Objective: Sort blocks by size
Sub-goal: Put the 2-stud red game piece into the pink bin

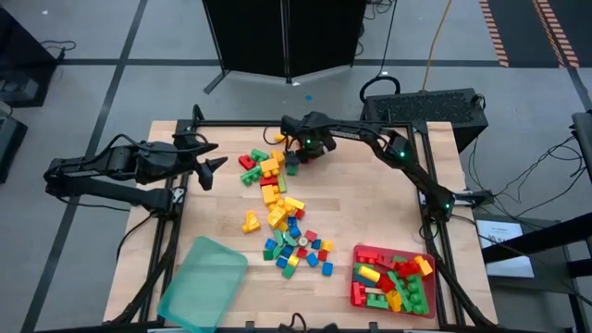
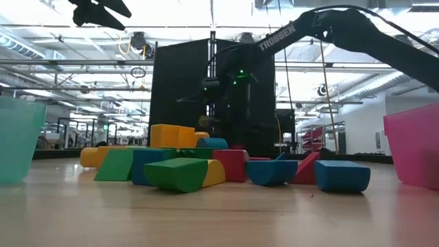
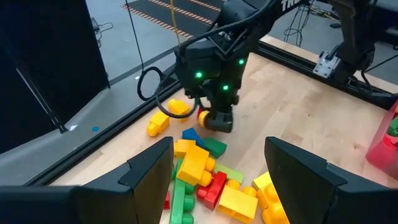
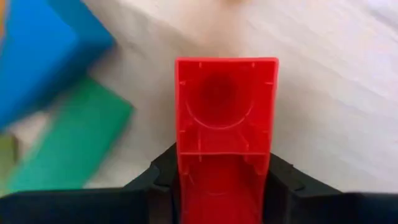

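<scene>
The red block will go down in the red tray (image 1: 389, 256) near the middle of its far edge, where I need to set it with my right gripper.
A heap of red, yellow, green and blue blocks (image 1: 277, 208) lies along the middle of the table. At its far end my right gripper (image 1: 301, 157) points down, shut on a red block (image 4: 227, 118) whose hollow underside faces the wrist camera. Beside that block lie a blue block (image 4: 43, 50) and a green one (image 4: 74, 143). My left gripper (image 1: 215, 166) hangs open, high over the table's left side, with nothing between its fingers (image 3: 149, 168). My right gripper pinches the red block by its two long sides (image 4: 186, 180) between its two fingers (image 4: 155, 180), coming from above and pointing down. The block's open hollow side faces up toward the wrist. Whether it rests on the table or hangs clear, I cannot tell.
A red tray (image 1: 356, 277) at the near right holds several blocks. A flat translucent teal tray (image 1: 203, 282) lies at the near left. Two yellow blocks (image 3: 168, 115) lie apart at the far edge, next to my right gripper. Bare wood shows to the right of the heap.
</scene>
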Robot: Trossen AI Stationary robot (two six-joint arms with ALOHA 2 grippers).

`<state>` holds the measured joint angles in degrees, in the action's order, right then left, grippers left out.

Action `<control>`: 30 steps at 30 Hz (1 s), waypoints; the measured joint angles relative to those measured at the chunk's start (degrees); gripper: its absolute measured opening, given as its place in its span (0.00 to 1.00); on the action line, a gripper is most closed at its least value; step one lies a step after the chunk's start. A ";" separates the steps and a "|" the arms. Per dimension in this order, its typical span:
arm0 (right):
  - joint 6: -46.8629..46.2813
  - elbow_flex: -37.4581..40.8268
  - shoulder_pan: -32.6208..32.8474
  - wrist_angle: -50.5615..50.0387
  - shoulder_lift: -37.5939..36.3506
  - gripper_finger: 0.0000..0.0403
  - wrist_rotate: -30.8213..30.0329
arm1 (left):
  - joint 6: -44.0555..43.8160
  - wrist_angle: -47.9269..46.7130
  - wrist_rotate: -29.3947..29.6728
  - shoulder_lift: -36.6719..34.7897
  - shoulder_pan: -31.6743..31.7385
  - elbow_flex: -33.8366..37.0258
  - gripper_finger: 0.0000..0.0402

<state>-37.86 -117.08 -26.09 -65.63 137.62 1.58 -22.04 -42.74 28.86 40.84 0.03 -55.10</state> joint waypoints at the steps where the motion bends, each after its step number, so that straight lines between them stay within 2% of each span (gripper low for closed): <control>1: 0.64 0.00 0.26 -0.18 -0.75 0.29 -0.06 | 0.00 0.00 0.00 0.01 0.00 0.01 0.64; 7: 3.85 -0.24 6.06 -6.77 -11.38 0.29 -1.09 | 0.04 0.04 -0.02 0.02 0.00 -0.01 0.64; 11: 2.20 -0.26 15.28 -14.68 -18.37 0.29 -5.48 | 0.02 0.06 -0.03 0.02 0.00 0.00 0.64; 15: -5.51 0.92 25.35 -24.64 -22.88 0.29 -10.56 | -0.02 0.11 -0.11 0.02 0.00 0.01 0.64; 19: -16.32 11.98 33.50 -22.78 -29.78 0.29 -6.95 | -0.04 0.24 -1.05 0.00 0.00 -0.02 0.64; 22: -25.78 23.77 39.13 -24.73 -36.21 0.29 -0.79 | -0.04 0.24 -1.93 0.02 -0.03 -0.01 0.64; 25: -36.66 34.35 45.52 -21.82 -42.88 0.29 4.64 | -0.04 0.22 -2.42 0.00 0.04 0.00 0.64; 30: -49.37 45.08 53.53 -16.00 -52.32 0.29 7.37 | -0.06 0.24 -2.51 0.00 0.00 -0.01 0.64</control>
<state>-87.23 -72.00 27.44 -81.63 85.30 8.96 -22.10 -42.50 26.35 40.84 0.03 -55.11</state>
